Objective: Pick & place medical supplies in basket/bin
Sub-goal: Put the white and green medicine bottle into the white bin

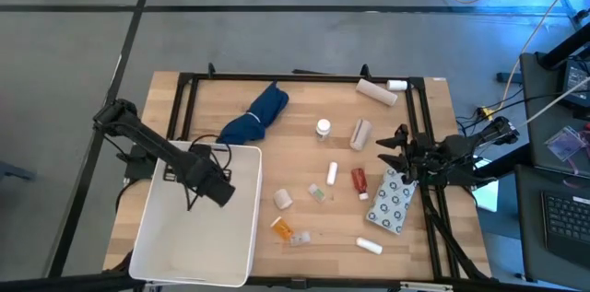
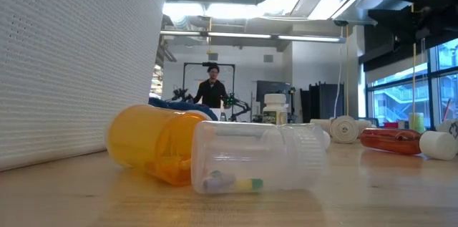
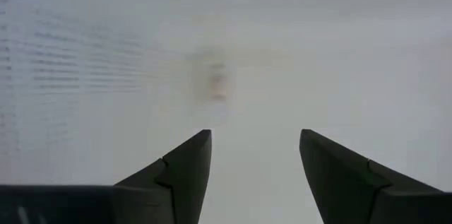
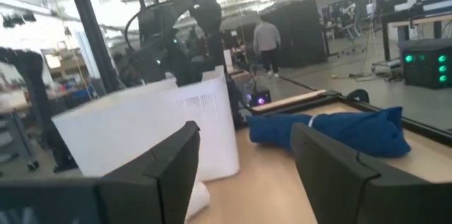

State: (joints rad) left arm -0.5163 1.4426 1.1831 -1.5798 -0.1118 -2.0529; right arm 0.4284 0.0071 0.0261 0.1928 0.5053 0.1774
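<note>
The white bottle stands near the blue cloth, and I will close my right gripper on the cap (image 1: 324, 124) of that bottle.
The white tub (image 1: 157, 246) stands at the table's near left. My left gripper (image 1: 224, 192) hangs open and empty over its far right part; in the left wrist view (image 3: 254, 160) only the tub's white floor (image 3: 339, 54) shows. My right gripper (image 1: 387, 149) is open and empty above the table's right side, just far of the dotted white packet (image 1: 392, 202). The red bottle (image 1: 359, 180), orange pill bottle (image 1: 282, 228), blue cloth (image 1: 256, 115), beige roll (image 1: 376, 92) and white bottle (image 1: 323, 128) lie or stand on the wood.
A clear bottle (image 2: 257, 157) lies beside the orange pill bottle (image 2: 154, 145) near the tub's wall (image 2: 71, 62). White tubes (image 1: 370, 246) and a small white roll (image 1: 283, 199) lie mid-table. A black frame (image 1: 184, 99) edges the table. A person (image 2: 212, 87) stands far behind.
</note>
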